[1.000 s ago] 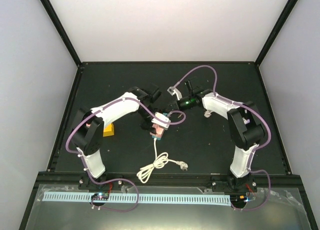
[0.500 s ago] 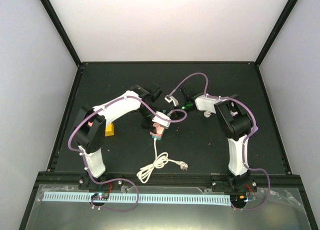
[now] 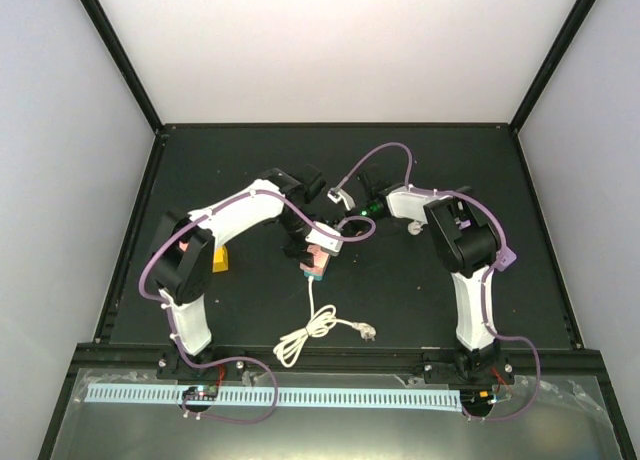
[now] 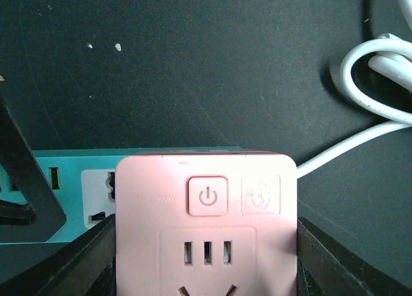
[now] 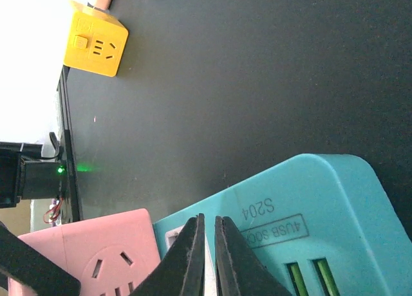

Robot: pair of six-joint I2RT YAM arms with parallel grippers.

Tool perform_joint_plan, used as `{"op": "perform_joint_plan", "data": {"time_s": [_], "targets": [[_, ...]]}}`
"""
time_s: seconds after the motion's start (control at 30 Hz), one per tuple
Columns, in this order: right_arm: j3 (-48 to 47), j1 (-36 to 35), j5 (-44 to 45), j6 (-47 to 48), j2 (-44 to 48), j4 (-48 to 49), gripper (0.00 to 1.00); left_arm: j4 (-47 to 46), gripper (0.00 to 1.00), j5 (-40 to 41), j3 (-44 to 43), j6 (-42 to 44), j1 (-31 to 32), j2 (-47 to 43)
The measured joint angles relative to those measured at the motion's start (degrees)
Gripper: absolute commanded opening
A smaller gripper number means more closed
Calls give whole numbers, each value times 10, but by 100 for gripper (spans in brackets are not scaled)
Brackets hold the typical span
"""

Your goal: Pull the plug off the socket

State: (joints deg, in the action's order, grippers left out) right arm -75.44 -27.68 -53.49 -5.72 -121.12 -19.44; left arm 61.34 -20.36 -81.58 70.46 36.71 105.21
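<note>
Next, I let go of the pink plug, still plugged into the teal strip, with my left gripper on the table (image 3: 225,283) by the near side of the yellow cube adapter.
A pink cube plug (image 4: 206,225) sits plugged into a teal socket strip (image 4: 71,170). My left gripper (image 4: 206,270) is shut on the pink plug, with one dark finger on each side of it. In the top view the plug (image 3: 318,257) is at the table's middle, with the left gripper (image 3: 314,250) over it and a teal edge of the strip (image 3: 316,277) just below. My right gripper (image 5: 207,244) is shut, its tips over the teal strip (image 5: 309,206) next to the pink plug (image 5: 96,257). It reaches in from the right (image 3: 338,218).
A white cable (image 3: 318,322) runs from the strip toward the near edge and ends in a loose plug (image 3: 368,330). It also shows in the left wrist view (image 4: 367,83). A yellow cube adapter (image 3: 217,259) lies inside the bend of the left arm and shows in the right wrist view (image 5: 96,48).
The right arm has folded inward and its elbow has swung left, bringing its gripper closer to the strip. The left gripper and the pink plug have stayed in place.
</note>
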Motion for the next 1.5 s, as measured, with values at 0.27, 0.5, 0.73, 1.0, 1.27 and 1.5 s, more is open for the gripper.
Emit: {"op": "perform_joint_plan", "data": {"time_s": [0.27,0.5,0.73,1.0,1.27,1.5], "targets": [[-6,0,-5,14,-8,-1,10,13,27,-4,-9,-6,-2,-4],[-7,1,-4,22,-8,-3,10,16,26,-8,-5,-10,-3,-47],[-7,1,-4,27,-8,-4,11,24,26,-10,1,-11,-9,-70],[-7,1,-3,33,-2,-9,17,50,25,-52,-2,-42,-40,-119],[-4,1,33,41,31,-41,20,103,26,-130,-49,-135,-127,-142],[-4,1,45,58,107,-65,23,108,26,-120,-29,-209,-178,-199]]}}
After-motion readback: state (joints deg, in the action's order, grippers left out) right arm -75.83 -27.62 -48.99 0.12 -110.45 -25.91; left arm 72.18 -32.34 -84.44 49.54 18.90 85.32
